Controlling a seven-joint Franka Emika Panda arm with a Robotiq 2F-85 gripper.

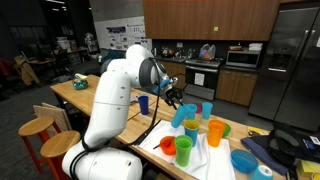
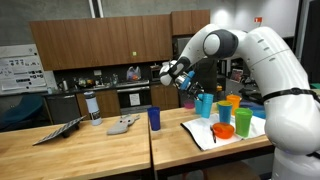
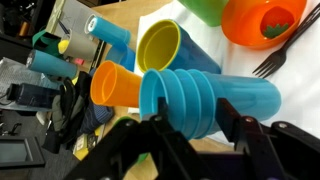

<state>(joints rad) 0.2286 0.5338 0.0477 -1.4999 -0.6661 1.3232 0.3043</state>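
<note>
Next, I let go of the stack of light blue cups on the bare wooden table (image 1: 179, 121) along the edge of the white cloth.
My gripper (image 3: 185, 120) is shut on a stack of light blue cups, one finger on each side of its wide end. In both exterior views the gripper (image 1: 174, 97) (image 2: 186, 82) hangs over the white cloth (image 1: 215, 160) at the wooden table, with the stack of light blue cups (image 1: 181, 114) (image 2: 203, 104) tilted below it. Close beside the stack are a yellow cup (image 3: 160, 45), an orange cup (image 3: 115, 85) and another blue cup (image 3: 105, 30).
On the cloth stand the orange cup (image 1: 215, 132), a green cup (image 1: 184, 152) and an orange bowl (image 1: 168, 146), and just beside it a blue bowl (image 1: 243, 160). A fork (image 3: 285, 55) lies nearby. A dark blue cup (image 2: 154, 118), a grey object (image 2: 123, 124) and a bottle (image 2: 93, 105) stand further along the table.
</note>
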